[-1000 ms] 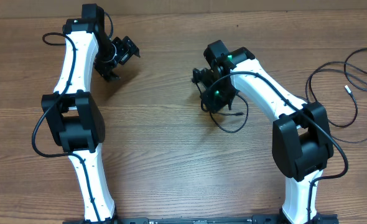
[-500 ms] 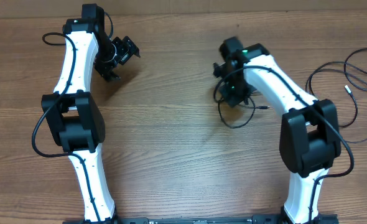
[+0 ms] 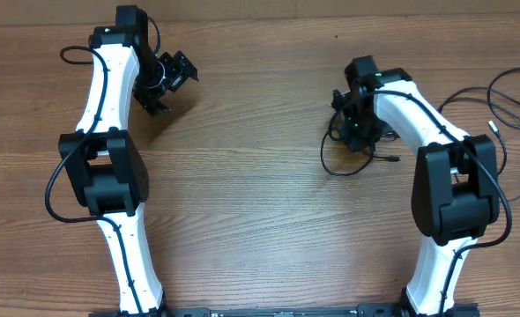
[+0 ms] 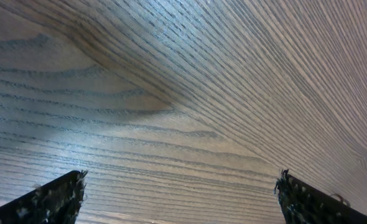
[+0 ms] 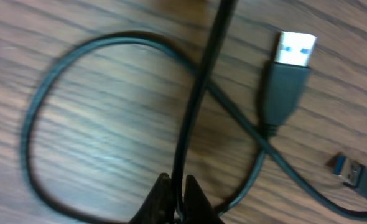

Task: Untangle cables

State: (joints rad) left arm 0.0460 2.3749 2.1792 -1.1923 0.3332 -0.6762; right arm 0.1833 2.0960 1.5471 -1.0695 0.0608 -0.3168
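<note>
The loop crosses the cable behind the USB plug and my right gripper pinches farther along, so I will open and take the USB plug's end [image 5: 284,93].
My right gripper [image 3: 357,134] is shut on a thin black cable [image 3: 342,168] right of the table's middle. In the right wrist view the pinched strand [image 5: 199,93] rises straight from the closed jaws of the gripper [image 5: 178,185]. Its loop [image 5: 34,124] lies on the wood to the left. A silver-tipped USB plug [image 5: 289,68] and a smaller plug [image 5: 353,172] rest to the right. More cables [image 3: 500,132] sprawl in loose loops at the far right edge. My left gripper [image 3: 165,84] hovers open at the upper left, with only bare wood between its fingertips [image 4: 59,199].
The wooden table [image 3: 242,176] runs under both arms. Thick black wires run along the white arm links. The right arm's black elbow block [image 3: 454,189] stands between the held cable and the loops at the far right.
The right arm has swung to the right with the cable pinched in it, dragging the loop and plug across the wood. The left arm has not moved.
</note>
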